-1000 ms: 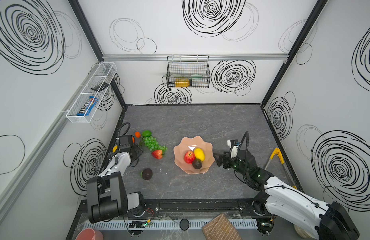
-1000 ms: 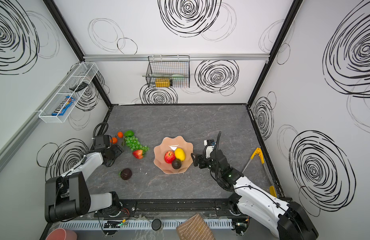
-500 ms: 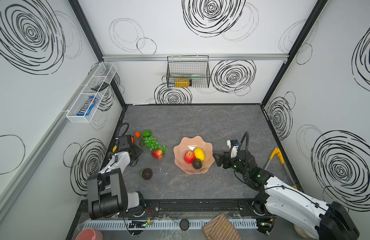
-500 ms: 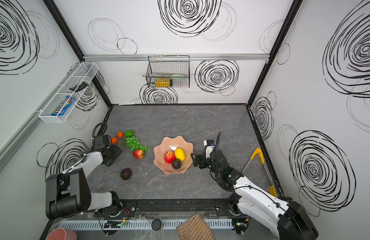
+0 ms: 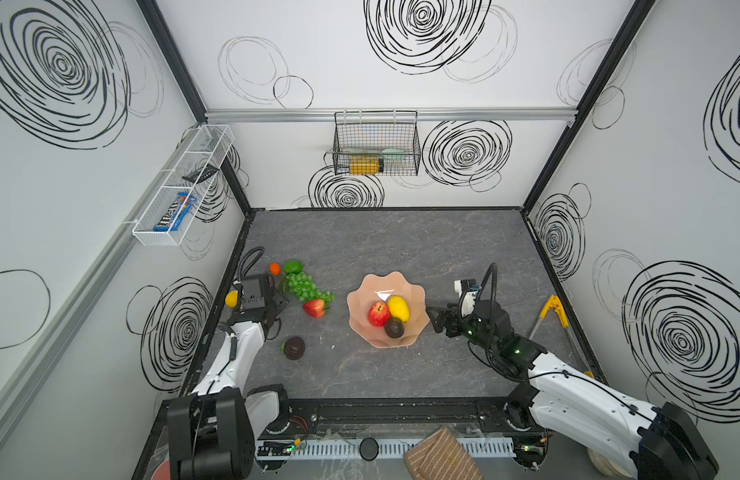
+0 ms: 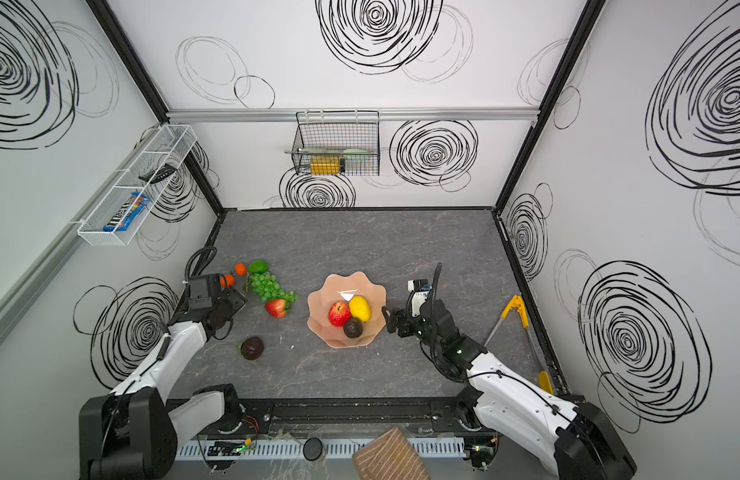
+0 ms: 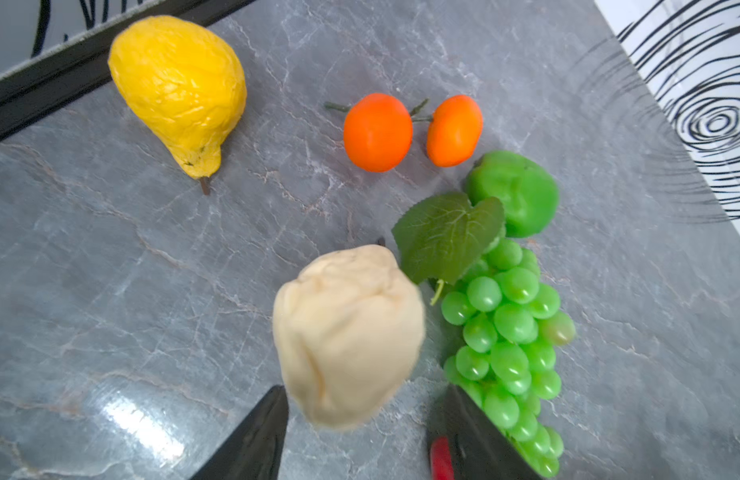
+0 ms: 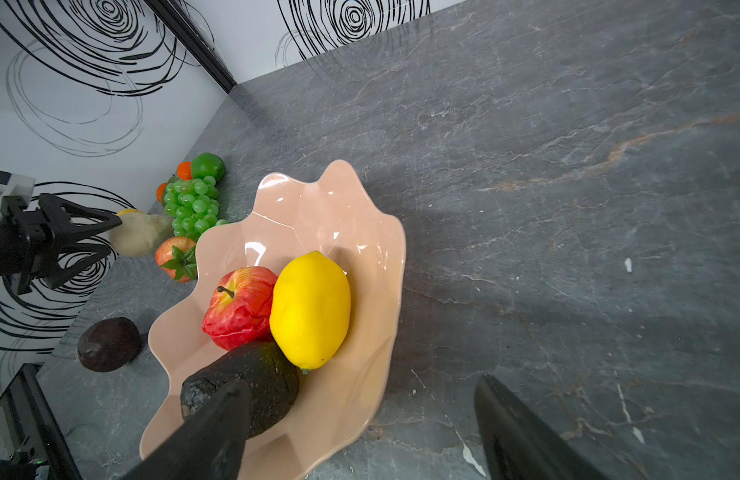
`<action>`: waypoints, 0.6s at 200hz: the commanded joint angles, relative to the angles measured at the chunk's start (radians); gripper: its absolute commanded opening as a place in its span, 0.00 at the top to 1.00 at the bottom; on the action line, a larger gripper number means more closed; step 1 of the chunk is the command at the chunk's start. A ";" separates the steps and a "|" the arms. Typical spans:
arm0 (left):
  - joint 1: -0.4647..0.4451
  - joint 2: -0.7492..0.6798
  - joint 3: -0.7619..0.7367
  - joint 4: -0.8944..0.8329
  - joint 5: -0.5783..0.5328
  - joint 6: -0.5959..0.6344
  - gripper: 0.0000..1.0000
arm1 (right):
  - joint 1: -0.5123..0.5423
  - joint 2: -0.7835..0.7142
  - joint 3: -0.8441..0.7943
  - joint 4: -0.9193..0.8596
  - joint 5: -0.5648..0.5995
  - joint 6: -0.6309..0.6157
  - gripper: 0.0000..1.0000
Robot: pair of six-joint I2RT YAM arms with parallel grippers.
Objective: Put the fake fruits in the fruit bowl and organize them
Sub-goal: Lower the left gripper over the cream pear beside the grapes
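The beige fruit has only its near end at the tips of my left gripper's fingers, so next I reach deeper and close around the fruit's middle (image 7: 350, 332) before lifting.
The peach fruit bowl (image 5: 374, 284) (image 8: 318, 208) holds a red apple (image 5: 377, 313), a lemon (image 5: 398, 308) and a dark fruit (image 5: 394, 328). My right gripper (image 8: 362, 380) stands open at its right rim, holding nothing. On the left, my left gripper (image 7: 366, 387) is open. The blurred beige fruit (image 7: 347, 332) has its near end between the fingertips, with a gap on each side. Around it lie a yellow pear (image 7: 181, 91), two oranges (image 7: 377, 132), a lime (image 7: 513, 191), green grapes (image 7: 505, 332), a strawberry (image 5: 315, 308) and a dark fruit (image 5: 294, 348).
Yellow-handled tongs (image 5: 553, 311) lie along the right wall. A black wire basket (image 5: 376, 143) hangs on the back wall and a white wire shelf (image 5: 181, 187) on the left wall. The pear lies against the left edge rail.
My left jaws have narrowed round the beige fruit and the left wrist has shifted slightly. The right arm has not moved.
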 commanded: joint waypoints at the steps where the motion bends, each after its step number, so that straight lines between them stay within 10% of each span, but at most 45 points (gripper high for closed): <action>1: -0.038 -0.051 -0.024 0.003 -0.055 -0.014 0.36 | -0.005 0.011 -0.013 0.025 0.003 0.012 0.12; 120: -0.038 0.151 0.029 0.054 -0.034 -0.014 0.11 | -0.008 0.057 -0.010 0.038 -0.020 0.020 0.12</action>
